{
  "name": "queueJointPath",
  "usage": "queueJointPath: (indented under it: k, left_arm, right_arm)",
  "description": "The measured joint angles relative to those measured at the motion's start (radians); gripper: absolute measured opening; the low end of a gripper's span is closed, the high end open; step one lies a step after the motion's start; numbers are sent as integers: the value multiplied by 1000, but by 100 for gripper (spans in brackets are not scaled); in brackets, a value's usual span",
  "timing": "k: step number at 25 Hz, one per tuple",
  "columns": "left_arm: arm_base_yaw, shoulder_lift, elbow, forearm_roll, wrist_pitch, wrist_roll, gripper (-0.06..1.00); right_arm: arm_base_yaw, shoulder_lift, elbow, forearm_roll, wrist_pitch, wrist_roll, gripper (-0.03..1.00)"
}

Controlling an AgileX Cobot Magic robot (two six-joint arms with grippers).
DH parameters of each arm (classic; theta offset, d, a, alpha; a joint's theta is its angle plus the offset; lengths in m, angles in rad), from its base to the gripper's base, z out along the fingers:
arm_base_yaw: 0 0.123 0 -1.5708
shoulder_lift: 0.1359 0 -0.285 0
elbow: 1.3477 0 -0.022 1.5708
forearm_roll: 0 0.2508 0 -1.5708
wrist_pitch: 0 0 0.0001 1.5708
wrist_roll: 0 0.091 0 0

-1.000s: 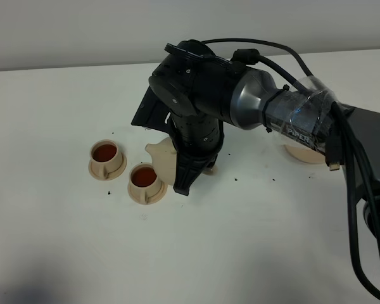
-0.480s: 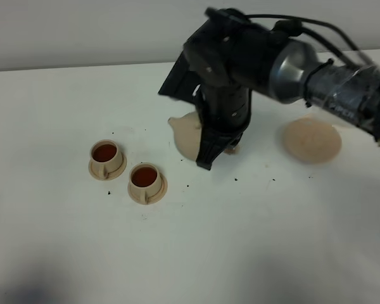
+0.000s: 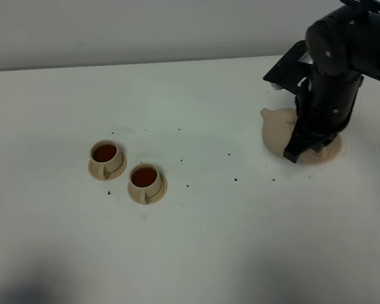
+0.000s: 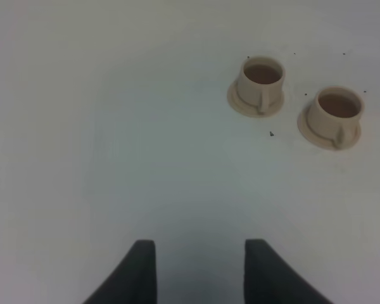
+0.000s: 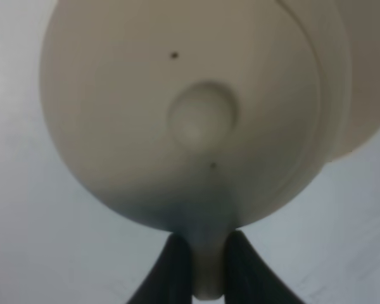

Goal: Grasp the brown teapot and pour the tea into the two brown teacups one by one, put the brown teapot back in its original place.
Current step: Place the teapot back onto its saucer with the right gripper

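My right gripper has the brown teapot to place next. I need to set it down on the middle of the wide tan saucer [image 3: 311, 142].
The brown teapot [image 3: 277, 129] is at the right of the table, held by its handle in my shut right gripper [image 3: 296, 149]. It is partly over the wide tan saucer [image 3: 325, 152]; I cannot tell whether it rests on it. The right wrist view shows the teapot [image 5: 177, 101] from above, with its lid knob, my right gripper [image 5: 200, 269] clamped on the handle, and the saucer's edge [image 5: 367, 95]. The two brown teacups [image 3: 105, 154] [image 3: 144, 177] stand on small saucers at the left, both holding dark tea. They also show in the left wrist view [image 4: 261, 78] [image 4: 337, 110]. My left gripper [image 4: 199, 272] is open and empty, well short of them.
Small dark specks lie on the white table [image 3: 202, 240] between the cups and the teapot. The table's back edge meets a pale wall [image 3: 145, 25]. The left arm does not show in the exterior view.
My right arm has carried the teapot from beside the teacups rightward across the table to the wide saucer. The cups have not moved.
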Motion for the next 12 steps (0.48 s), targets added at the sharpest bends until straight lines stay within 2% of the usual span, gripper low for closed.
queueJointPath:
  k: [5, 12]
  left_arm:
    - [0, 0, 0, 0, 0, 0, 38]
    - [0, 0, 0, 0, 0, 0, 38]
  right_arm:
    - [-72, -11, 87, -1, -143, 2, 13]
    - [-129, 12, 91, -7, -232, 2, 13]
